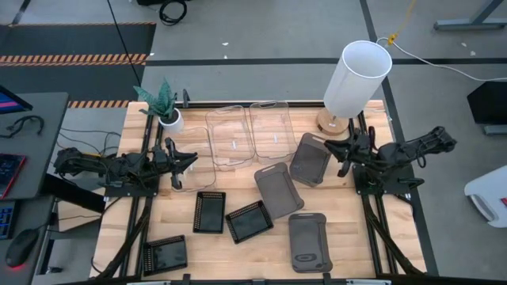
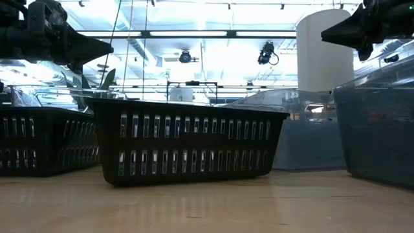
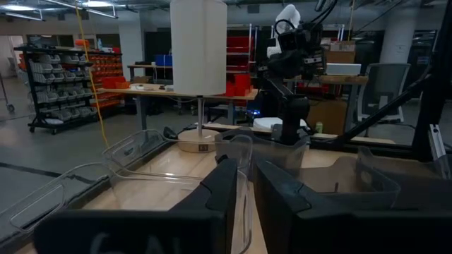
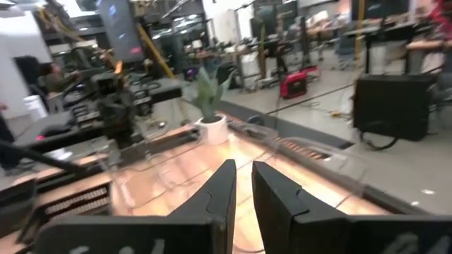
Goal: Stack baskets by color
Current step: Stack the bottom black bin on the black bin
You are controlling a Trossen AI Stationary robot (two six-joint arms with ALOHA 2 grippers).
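Observation:
The near grey basket is next for my right gripper. It should go there and close on the near grey basket's far edge [image 1: 312, 214].
Two clear baskets [image 1: 230, 136] [image 1: 271, 127] stand side by side at the far middle of the table. Three grey baskets lie right of centre: one [image 1: 310, 158] far, one [image 1: 279, 190] in the middle, one [image 1: 307, 241] near. Three black perforated baskets [image 1: 209, 211] [image 1: 249, 221] [image 1: 165, 255] rest on their bottoms at the near left. My left gripper [image 1: 190, 162] [image 3: 245, 166] hovers above the leftmost clear basket and points right. My right gripper [image 1: 337, 154] [image 4: 244, 168] hovers above the far grey basket's right edge. Each shows a narrow gap between its fingers, with nothing in it.
A tall white lamp shade [image 1: 356, 79] on a round wooden base stands at the far right corner. A small potted plant [image 1: 165, 107] stands at the far left. Bare wood [image 1: 238, 257] lies between the black baskets and the near grey one.

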